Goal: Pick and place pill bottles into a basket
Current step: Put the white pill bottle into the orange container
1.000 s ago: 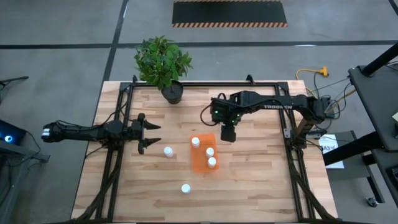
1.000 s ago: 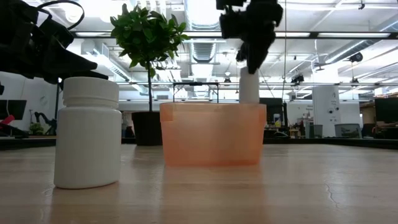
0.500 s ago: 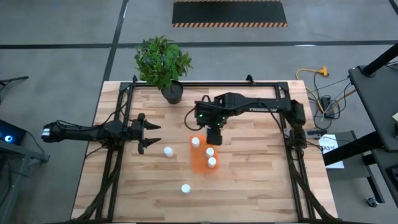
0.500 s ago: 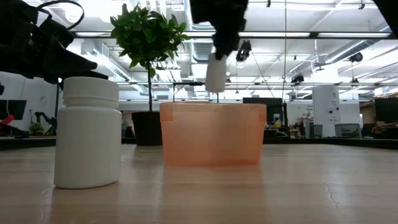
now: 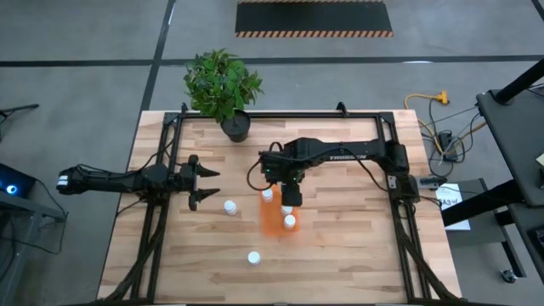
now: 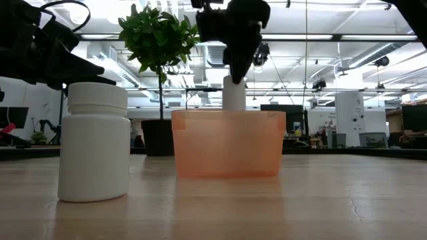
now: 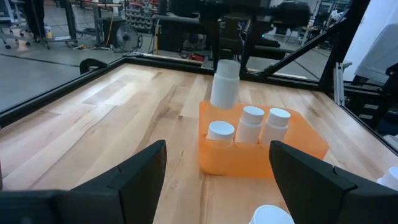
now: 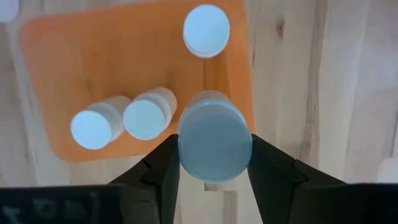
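Next, I set the white pill bottle, now held above the basket's far end, down in the far corner of the orange basket (image 5: 286, 197) (image 8: 215, 108), below my right gripper.
My right gripper (image 6: 235, 63) points down above the far end of the orange basket (image 5: 274, 223), shut on a white pill bottle (image 7: 224, 85). In the high view its own hand hides that bottle. Three pill bottles (image 7: 252, 122) stand upright in the basket (image 7: 292, 154). Two more stand on the table: one (image 5: 229, 206) left of the basket, one (image 5: 252, 257) nearer the front. My left gripper (image 5: 212, 184) waits open at the table's left, level and pointing at the basket. My right gripper pinches the bottle's upper part (image 7: 227, 65) between its two fingers (image 8: 163, 167), one on each side. The fingers come from above, pointing down. The bottle hangs upright below them, clear of the basket, its bottom (image 8: 214, 144) about at rim height over the basket's edge.
A potted plant (image 5: 224, 87) in a black pot stands at the table's far edge. A black frame (image 5: 161, 153) runs along the table's sides. In the low view the front bottle (image 6: 95, 141) looms large. Bare wood lies right of the basket.
My right gripper has carried the bottle toward the table's left, from beyond the basket's far right corner to above its far end, rolling a little and sinking slightly. The bottle has stayed upright in the hold.
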Robot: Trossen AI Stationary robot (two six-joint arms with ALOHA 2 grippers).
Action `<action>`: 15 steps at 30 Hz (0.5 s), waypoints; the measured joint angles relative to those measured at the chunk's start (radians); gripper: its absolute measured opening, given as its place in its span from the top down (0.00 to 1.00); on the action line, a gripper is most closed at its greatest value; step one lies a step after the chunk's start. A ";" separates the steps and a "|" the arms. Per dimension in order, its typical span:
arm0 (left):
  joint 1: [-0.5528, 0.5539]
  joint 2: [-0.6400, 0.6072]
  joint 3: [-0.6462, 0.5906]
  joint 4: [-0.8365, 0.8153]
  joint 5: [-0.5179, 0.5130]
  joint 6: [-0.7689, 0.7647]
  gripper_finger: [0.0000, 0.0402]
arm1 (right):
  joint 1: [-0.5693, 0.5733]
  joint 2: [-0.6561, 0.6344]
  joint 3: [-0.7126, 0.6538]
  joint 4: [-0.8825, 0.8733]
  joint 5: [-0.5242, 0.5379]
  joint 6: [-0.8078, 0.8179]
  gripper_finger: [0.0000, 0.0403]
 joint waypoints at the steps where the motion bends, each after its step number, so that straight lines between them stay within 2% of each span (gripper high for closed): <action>1: 0.000 0.000 0.000 0.000 0.000 0.000 0.33 | 0.000 -0.001 -0.013 0.008 0.000 -0.007 0.65; 15: 0.000 0.000 0.000 0.000 0.000 -0.002 0.33 | 0.005 -0.014 -0.168 0.178 0.001 -0.026 0.65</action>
